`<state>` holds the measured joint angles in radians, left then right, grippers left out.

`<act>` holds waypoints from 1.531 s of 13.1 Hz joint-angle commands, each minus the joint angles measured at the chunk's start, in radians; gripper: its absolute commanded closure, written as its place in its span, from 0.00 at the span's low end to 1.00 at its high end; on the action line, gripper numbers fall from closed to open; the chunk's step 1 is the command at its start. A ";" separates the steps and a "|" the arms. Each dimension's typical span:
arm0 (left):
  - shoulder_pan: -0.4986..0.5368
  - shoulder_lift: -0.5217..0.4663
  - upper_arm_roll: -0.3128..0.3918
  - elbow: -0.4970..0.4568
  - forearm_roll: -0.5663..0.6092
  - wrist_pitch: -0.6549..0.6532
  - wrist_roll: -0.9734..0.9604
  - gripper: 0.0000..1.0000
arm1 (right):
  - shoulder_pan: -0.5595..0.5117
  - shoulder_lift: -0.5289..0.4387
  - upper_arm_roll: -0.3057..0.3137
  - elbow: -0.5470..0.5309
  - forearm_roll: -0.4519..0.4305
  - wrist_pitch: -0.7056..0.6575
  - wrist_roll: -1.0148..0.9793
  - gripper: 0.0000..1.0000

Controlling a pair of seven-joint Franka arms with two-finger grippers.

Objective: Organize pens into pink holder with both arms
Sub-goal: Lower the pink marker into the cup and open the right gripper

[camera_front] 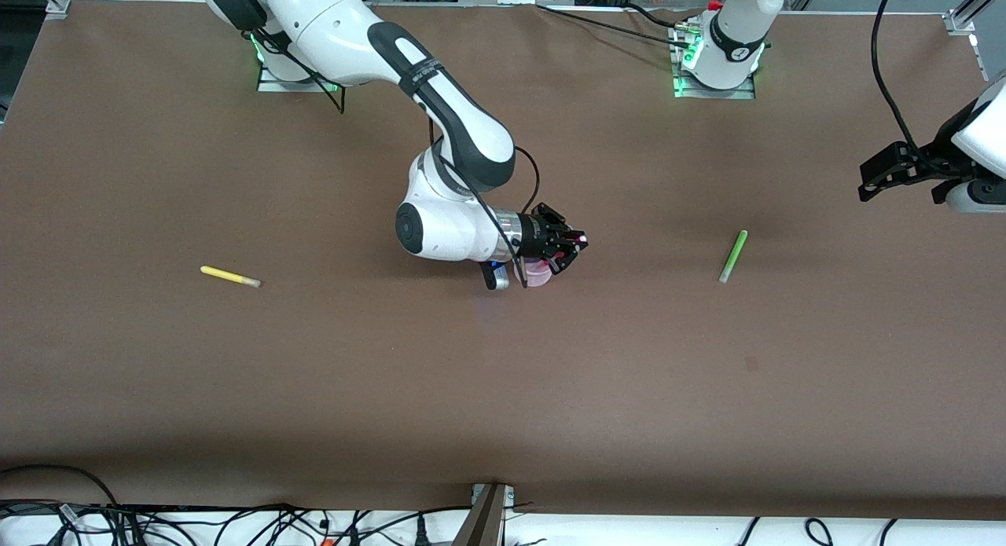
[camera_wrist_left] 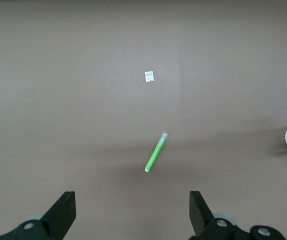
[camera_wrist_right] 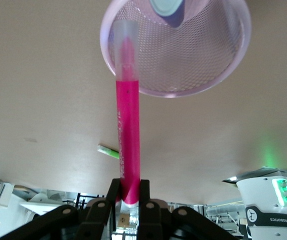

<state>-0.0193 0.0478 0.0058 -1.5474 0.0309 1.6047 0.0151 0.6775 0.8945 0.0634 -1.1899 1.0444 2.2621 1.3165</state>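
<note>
I need to use my right gripper to release the magenta pen inside the pink holder (camera_front: 540, 268) (camera_wrist_right: 156, 47), so that it ends up next to the purple pen.
My right gripper (camera_front: 567, 243) is shut on the magenta pen (camera_wrist_right: 127, 125) and holds it over the pink holder (camera_front: 538, 273). In the right wrist view the pen's pale tip lies at the holder's rim (camera_wrist_right: 108, 45), just inside its mouth. The purple pen (camera_wrist_right: 167, 10) is in the holder. The light green pen (camera_front: 732, 257) lies on the table toward the left arm's end and also shows in the left wrist view (camera_wrist_left: 156, 152). The yellow pen (camera_front: 229, 276) lies toward the right arm's end. My left gripper (camera_front: 872, 181) is open and empty, up in the air above the table past the green pen (camera_wrist_left: 132, 215).
A small white scrap (camera_wrist_left: 149, 76) lies on the brown table (camera_front: 503, 389) near the green pen. Cables and a bracket (camera_front: 489, 514) run along the table edge nearest the front camera. The arm bases (camera_front: 715, 59) stand at the edge farthest from it.
</note>
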 commanded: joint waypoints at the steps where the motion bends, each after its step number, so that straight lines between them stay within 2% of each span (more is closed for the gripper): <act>1: -0.001 0.012 0.005 0.030 -0.016 -0.022 -0.003 0.00 | -0.025 0.017 0.007 0.023 0.074 -0.012 -0.078 0.97; 4: -0.013 0.014 0.005 0.042 -0.014 -0.020 -0.007 0.00 | -0.033 0.017 0.007 0.015 0.077 -0.024 -0.091 0.97; 8: -0.016 0.015 -0.004 0.043 -0.016 -0.023 -0.006 0.00 | -0.038 0.017 0.007 -0.005 0.078 -0.024 -0.105 0.91; 9: -0.016 0.015 -0.004 0.043 -0.016 -0.023 -0.007 0.00 | -0.039 0.017 0.007 -0.007 0.081 -0.024 -0.105 0.80; 10: -0.016 0.014 -0.004 0.043 -0.016 -0.023 -0.007 0.00 | -0.044 0.017 0.007 -0.014 0.085 -0.024 -0.106 0.74; 13: -0.011 0.014 -0.003 0.043 -0.016 -0.025 -0.004 0.00 | -0.047 0.017 0.007 -0.022 0.086 -0.024 -0.135 0.63; 14: -0.011 0.014 -0.001 0.043 -0.017 -0.025 -0.006 0.00 | -0.049 0.015 0.007 -0.022 0.086 -0.024 -0.135 0.56; 16: -0.007 0.014 -0.001 0.043 -0.017 -0.025 -0.007 0.00 | -0.055 0.009 0.006 -0.017 0.083 -0.047 -0.134 0.24; 18: -0.005 0.015 -0.001 0.043 -0.017 -0.025 -0.006 0.00 | -0.067 -0.011 -0.002 -0.017 0.065 -0.081 -0.146 0.03; 20: -0.004 0.015 -0.001 0.043 -0.017 -0.025 -0.006 0.00 | -0.070 -0.040 -0.004 -0.029 -0.009 -0.117 -0.232 0.00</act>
<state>-0.0278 0.0484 0.0031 -1.5382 0.0309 1.6047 0.0111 0.6179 0.8967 0.0589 -1.2006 1.0802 2.1896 1.1436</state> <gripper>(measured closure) 0.000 0.194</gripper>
